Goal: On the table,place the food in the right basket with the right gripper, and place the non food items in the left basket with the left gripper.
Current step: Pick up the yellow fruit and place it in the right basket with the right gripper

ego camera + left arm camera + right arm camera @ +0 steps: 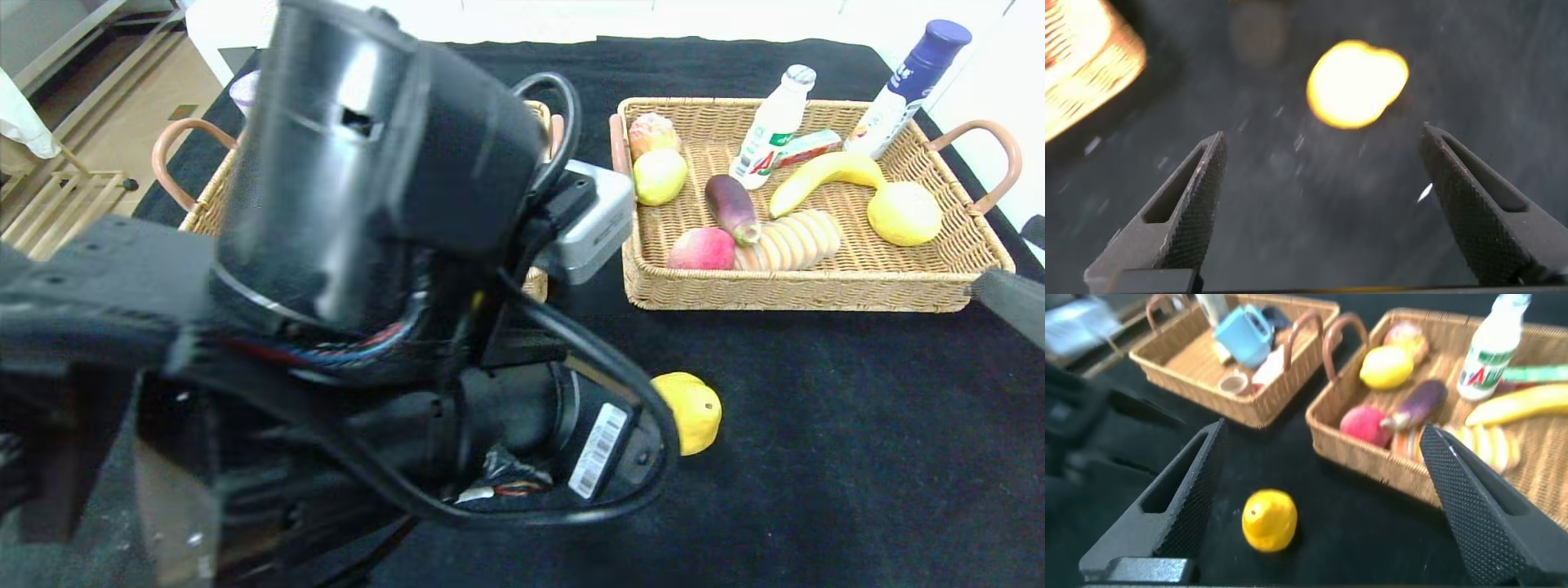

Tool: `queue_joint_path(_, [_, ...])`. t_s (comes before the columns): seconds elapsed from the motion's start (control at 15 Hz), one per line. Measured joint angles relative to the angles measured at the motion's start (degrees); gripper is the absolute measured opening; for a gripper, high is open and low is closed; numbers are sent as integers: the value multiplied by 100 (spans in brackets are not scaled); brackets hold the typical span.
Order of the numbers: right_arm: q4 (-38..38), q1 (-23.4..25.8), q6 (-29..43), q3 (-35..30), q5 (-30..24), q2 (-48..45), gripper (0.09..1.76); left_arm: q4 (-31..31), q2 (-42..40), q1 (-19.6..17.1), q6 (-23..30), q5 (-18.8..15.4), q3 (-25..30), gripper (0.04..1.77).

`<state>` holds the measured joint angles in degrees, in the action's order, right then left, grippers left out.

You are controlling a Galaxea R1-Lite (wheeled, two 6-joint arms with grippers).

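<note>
The wide part of the yellow fruit point(686, 412) point(1273, 523), which lies by itself on the black cloth in front of the baskets, is about to be gripped by my right gripper.
A yellow lemon-like fruit point(690, 412) lies alone on the black cloth in front of the baskets. My left gripper point(1323, 135) hangs open over the cloth, and the fruit point(1357, 83) lies beyond its fingertips, apart from them. In the head view my left arm point(367, 245) hides its own gripper and most of the left basket point(204, 204). My right gripper point(1323, 429) is open and holds nothing, off to the right of the fruit point(1269, 519). The right basket point(800, 294) holds a banana point(824, 175), an eggplant point(731, 208), a lemon point(904, 212) and other food.
The right basket also holds a white drink bottle point(771, 126) and a blue-capped bottle point(910, 86). The left basket point(1249, 416) holds a blue cup point(1245, 335) and small items. A corner of the left basket point(1086, 65) lies close to my left gripper. Both baskets have brown handles.
</note>
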<state>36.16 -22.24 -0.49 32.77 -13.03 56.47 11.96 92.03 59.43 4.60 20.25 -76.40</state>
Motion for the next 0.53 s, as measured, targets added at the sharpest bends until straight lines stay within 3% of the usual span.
queue_joint_path(0.13, [-271,-2,2,-20,0,100,171,-46,-479,-100,-151,-88,631,169])
queue_joint_path(0.4, [-499,-9,0,11,2,216,171,-91,-1513,-419,-680,-895,1742,170])
queue_joint_path(0.53, [-496,-9,-2,5,2,296,171,-301,-1913,-546,-923,-1075,2175,170])
